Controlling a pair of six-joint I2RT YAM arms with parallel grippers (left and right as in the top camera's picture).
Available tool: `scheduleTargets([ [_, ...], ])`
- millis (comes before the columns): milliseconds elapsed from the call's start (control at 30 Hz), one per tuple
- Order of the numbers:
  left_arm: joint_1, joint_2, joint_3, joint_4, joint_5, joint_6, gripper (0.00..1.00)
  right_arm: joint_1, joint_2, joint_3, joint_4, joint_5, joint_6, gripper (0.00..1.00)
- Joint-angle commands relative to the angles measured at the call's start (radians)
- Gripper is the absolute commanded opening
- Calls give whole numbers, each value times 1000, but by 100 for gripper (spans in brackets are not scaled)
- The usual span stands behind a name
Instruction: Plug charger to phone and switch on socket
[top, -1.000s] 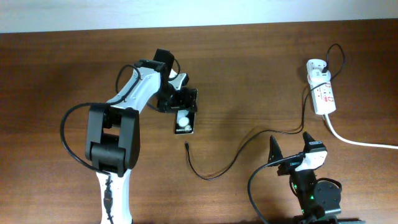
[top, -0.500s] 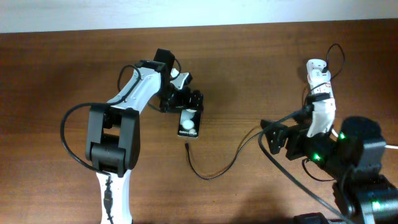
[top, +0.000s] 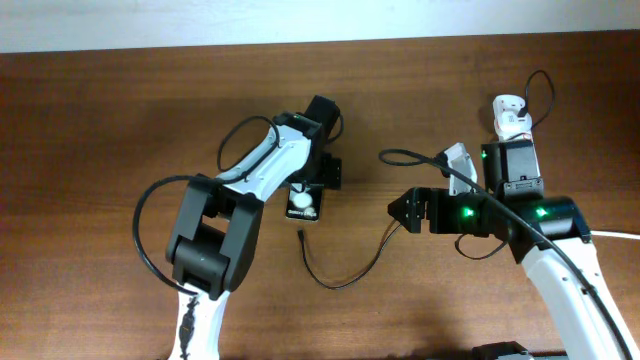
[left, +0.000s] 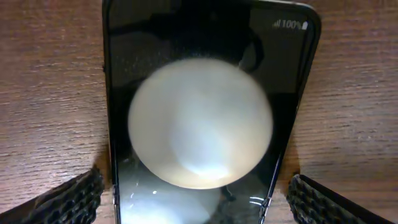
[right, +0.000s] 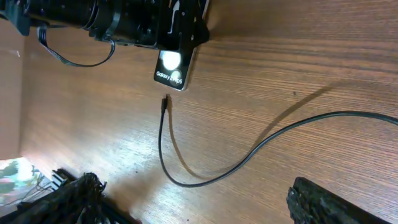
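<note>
My left gripper straddles the width of the phone as it lies flat, so my right gripper should take the phone's long side (top: 321, 204) and help raise it first.
The phone (top: 303, 206) lies face up on the wooden table, with white spots and lettering showing. My left gripper (top: 320, 176) is right over its far end, open, with a finger on each side of the phone (left: 199, 124) and a small gap on both sides. The charger cable (top: 335, 284) loops on the table, and its plug tip (top: 300, 236) lies just short of the phone's near end. My right gripper (top: 400, 212) is open and empty above the cable's middle. The right wrist view shows the phone (right: 171, 67), the tip (right: 164, 99) and the cable (right: 186, 182). The socket's near half is hidden by my right arm.
The table's far edge meets a pale wall (top: 400, 20). A black cable loop (top: 545, 90) rises beside the socket. My left arm's base column (top: 200, 250) stands at the front left, and my right arm (top: 540, 225) crosses the right side.
My right arm rose from its rest at the front and reached left over the cable, now covering the socket's near part. My left arm swung right over the phone, which shifted slightly.
</note>
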Motion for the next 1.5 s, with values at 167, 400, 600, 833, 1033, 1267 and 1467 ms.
scheduleTargets([
  [167, 2, 58, -97, 72, 7, 3, 99, 5, 3, 13, 18, -17, -3, 99],
  [400, 2, 58, -130, 91, -15, 11, 92, 5, 3, 13, 11, -16, -4, 99],
  [600, 2, 58, -130, 89, -63, 86, 91, 5, 3, 12, -6, -16, -4, 98],
  [833, 3, 58, -130, 82, -57, 124, 77, 5, 3, 12, -39, -16, -4, 99],
  [1033, 3, 58, -73, 0, -52, 123, 70, 5, 3, 9, -43, -16, -3, 99],
  [1267, 122, 58, -28, -51, 215, 177, 69, 8, 214, -48, 53, -164, -4, 99],
  [1467, 183, 58, -28, -60, 406, 259, 71, 200, 506, -48, 405, -185, 121, 99],
])
